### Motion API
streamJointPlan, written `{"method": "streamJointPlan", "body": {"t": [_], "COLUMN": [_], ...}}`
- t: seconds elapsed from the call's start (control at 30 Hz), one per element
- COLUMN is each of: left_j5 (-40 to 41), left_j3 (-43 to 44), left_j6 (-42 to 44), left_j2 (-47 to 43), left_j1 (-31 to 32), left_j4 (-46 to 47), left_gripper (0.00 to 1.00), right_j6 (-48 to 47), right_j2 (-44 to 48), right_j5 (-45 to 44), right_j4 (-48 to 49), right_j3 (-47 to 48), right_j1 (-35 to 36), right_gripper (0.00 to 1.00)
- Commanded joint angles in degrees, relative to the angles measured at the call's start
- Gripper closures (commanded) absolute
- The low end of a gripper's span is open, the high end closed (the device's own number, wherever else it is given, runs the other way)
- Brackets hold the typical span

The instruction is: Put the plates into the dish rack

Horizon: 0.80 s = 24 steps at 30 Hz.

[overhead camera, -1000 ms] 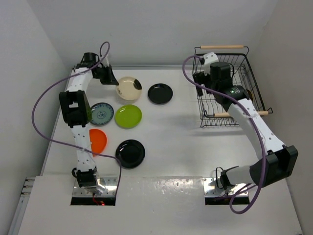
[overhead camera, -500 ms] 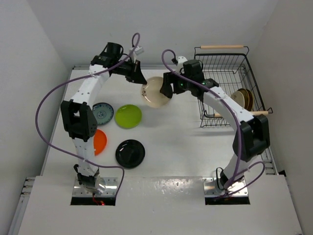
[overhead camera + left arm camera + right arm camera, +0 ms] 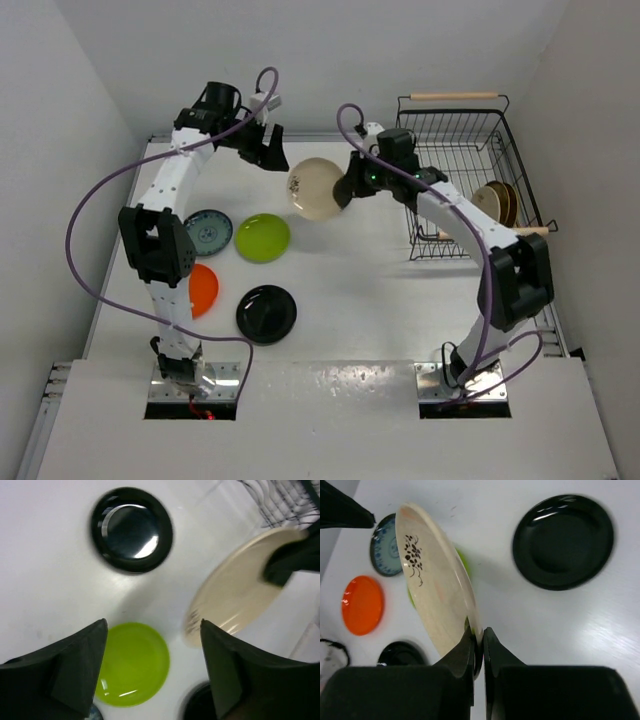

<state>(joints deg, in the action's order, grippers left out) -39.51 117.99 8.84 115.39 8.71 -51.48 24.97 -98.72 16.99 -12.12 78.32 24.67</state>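
Note:
My right gripper needs to let go of the cream plate in the dish rack, just inward of the upright plates (image 3: 474,210).
A cream plate (image 3: 316,188) (image 3: 434,592) with a small dark flower print hangs on edge above the table's middle. My right gripper (image 3: 347,188) (image 3: 479,641) is shut on its lower rim. My left gripper (image 3: 270,152) (image 3: 152,630) is open just left of the cream plate (image 3: 239,591), apart from it, with nothing between its fingers. On the table lie a blue-grey plate (image 3: 208,232), a lime green plate (image 3: 262,237) (image 3: 132,662), an orange plate (image 3: 200,288) (image 3: 362,605) and two black plates (image 3: 266,313) (image 3: 563,541). The dish rack (image 3: 478,128) stands at the back right.
Three plates (image 3: 497,203) stand upright at the rack's right side. The rack's wooden handles (image 3: 453,96) lie along its far and near edges. White walls close in the table at the back and on both sides. Purple cables loop over both arms.
The cream plate came up off the table in the left gripper and passed to the right one. The left gripper opened and drew back left; the right came over from the rack and shut on the rim.

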Motion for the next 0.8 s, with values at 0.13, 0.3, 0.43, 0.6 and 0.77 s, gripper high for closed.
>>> {"method": "streamJointPlan", "body": {"t": [0.13, 0.3, 0.43, 0.6, 0.77], "left_j5": [28.73, 37.13, 38.36, 38.36, 40.2], "left_j3": [4.09, -1.34, -5.14, -5.85, -6.37], "left_j6": [-2.07, 0.83, 1.62, 2.14, 2.67], "left_j2": [-1.58, -1.58, -1.58, -1.05, -1.05], "left_j1": [-5.89, -5.9, -5.9, -5.9, -5.9], "left_j4": [0.6, 0.6, 0.6, 0.6, 0.6], "left_gripper": [0.0, 0.0, 0.0, 0.0, 0.0], "right_j6": [-18.09, -34.43, -37.28, -33.95, -31.04], "right_j2": [13.63, 13.2, 8.72, 6.35, 3.62], "right_j5": [-24.61, -46.83, -57.24, -51.98, -48.82], "right_j4": [-9.92, -19.51, -29.52, -29.28, -25.95], "right_j3": [9.55, 15.8, 17.83, 9.22, 2.89], "right_j1": [-5.41, -10.24, -15.96, -21.22, -23.96], "right_gripper": [1.0, 1.0, 1.0, 1.0, 1.0]}}
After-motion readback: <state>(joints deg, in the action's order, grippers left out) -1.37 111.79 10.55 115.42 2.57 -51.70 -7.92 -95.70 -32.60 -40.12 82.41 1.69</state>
